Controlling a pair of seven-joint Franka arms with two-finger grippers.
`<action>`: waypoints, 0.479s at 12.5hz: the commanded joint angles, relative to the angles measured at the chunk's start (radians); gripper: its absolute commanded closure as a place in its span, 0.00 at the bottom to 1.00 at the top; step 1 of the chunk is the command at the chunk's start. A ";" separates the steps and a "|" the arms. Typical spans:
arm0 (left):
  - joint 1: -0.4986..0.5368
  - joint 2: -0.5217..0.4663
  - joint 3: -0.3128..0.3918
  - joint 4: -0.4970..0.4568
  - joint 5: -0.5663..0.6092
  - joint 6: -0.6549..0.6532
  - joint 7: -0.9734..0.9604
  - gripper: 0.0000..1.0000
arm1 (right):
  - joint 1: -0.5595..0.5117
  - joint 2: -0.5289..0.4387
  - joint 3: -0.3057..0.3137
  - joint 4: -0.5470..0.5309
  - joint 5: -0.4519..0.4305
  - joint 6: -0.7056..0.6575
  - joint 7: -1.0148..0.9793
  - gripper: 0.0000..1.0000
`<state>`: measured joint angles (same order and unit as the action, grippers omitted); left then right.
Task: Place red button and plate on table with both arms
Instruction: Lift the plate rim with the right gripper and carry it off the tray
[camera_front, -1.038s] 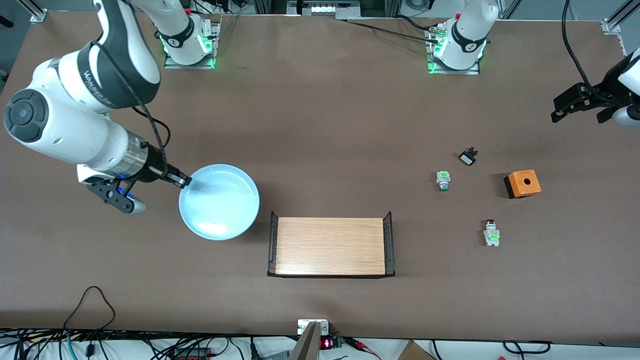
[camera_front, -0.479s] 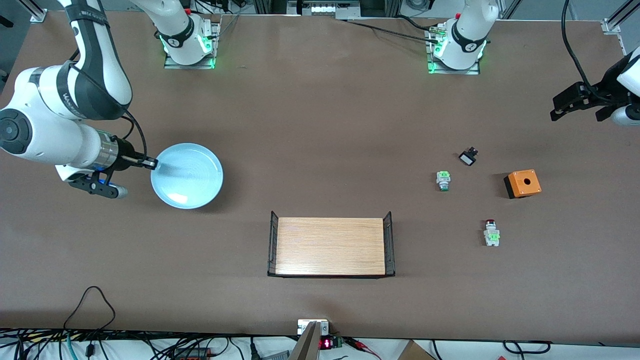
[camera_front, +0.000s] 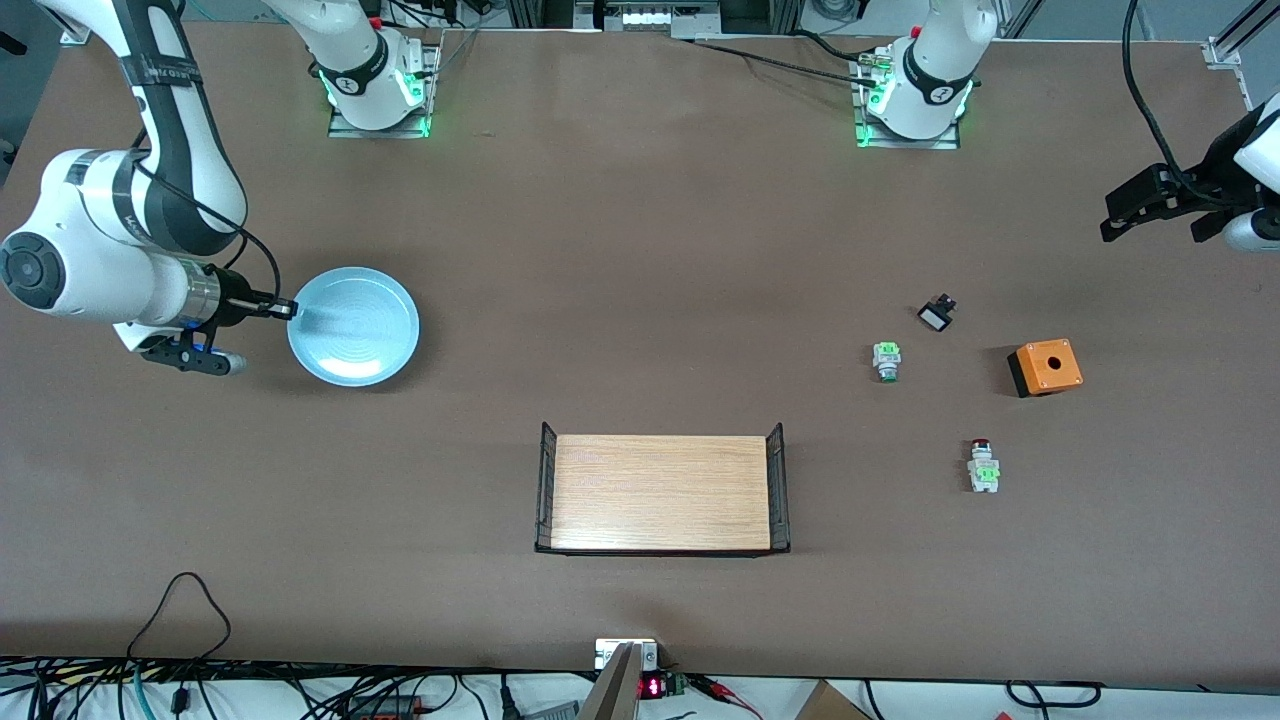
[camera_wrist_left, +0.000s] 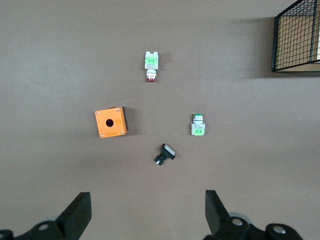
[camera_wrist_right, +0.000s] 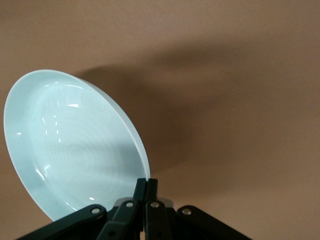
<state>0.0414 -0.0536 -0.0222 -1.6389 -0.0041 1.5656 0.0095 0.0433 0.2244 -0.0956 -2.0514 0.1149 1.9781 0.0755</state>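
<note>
The pale blue plate, now hanging tilted low over the table, will be set down by my right gripper on the bare brown table before my right arm's white base (camera_front: 359, 310).
The pale blue plate (camera_front: 353, 326) hangs tilted, low over the brown table (camera_front: 640, 250) at the right arm's end. My right gripper (camera_front: 285, 310) is shut on its rim, seen close in the right wrist view, where the fingers (camera_wrist_right: 146, 187) pinch the plate (camera_wrist_right: 75, 150) at its edge. The red button (camera_front: 983, 465) lies on the table at the left arm's end, red cap pointing away from the front camera. My left gripper (camera_front: 1120, 215) waits high over that end, open and empty. The left wrist view looks down past the gripper (camera_wrist_left: 145, 215) at the red button (camera_wrist_left: 151, 65).
A green-capped button (camera_front: 886, 360), a small black part (camera_front: 936, 315) and an orange box with a hole (camera_front: 1045, 367) lie near the red button. A wooden tray with black wire ends (camera_front: 660, 492) stands mid-table, nearer the front camera. Cables run along the front edge.
My right arm has carried the plate toward its own end of the table, away from the tray, and lowered it. The left arm has not moved.
</note>
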 joint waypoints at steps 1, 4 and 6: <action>-0.002 0.009 -0.002 0.030 0.001 -0.024 -0.011 0.00 | -0.057 -0.053 0.019 -0.136 -0.008 0.099 -0.118 1.00; -0.003 0.011 -0.004 0.028 -0.001 -0.024 -0.013 0.00 | -0.077 -0.048 0.020 -0.203 -0.003 0.189 -0.194 1.00; -0.003 0.011 -0.004 0.028 -0.001 -0.024 -0.014 0.00 | -0.089 -0.043 0.020 -0.242 -0.003 0.240 -0.241 1.00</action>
<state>0.0412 -0.0536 -0.0243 -1.6386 -0.0041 1.5652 0.0076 -0.0182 0.2186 -0.0946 -2.2319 0.1149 2.1668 -0.1185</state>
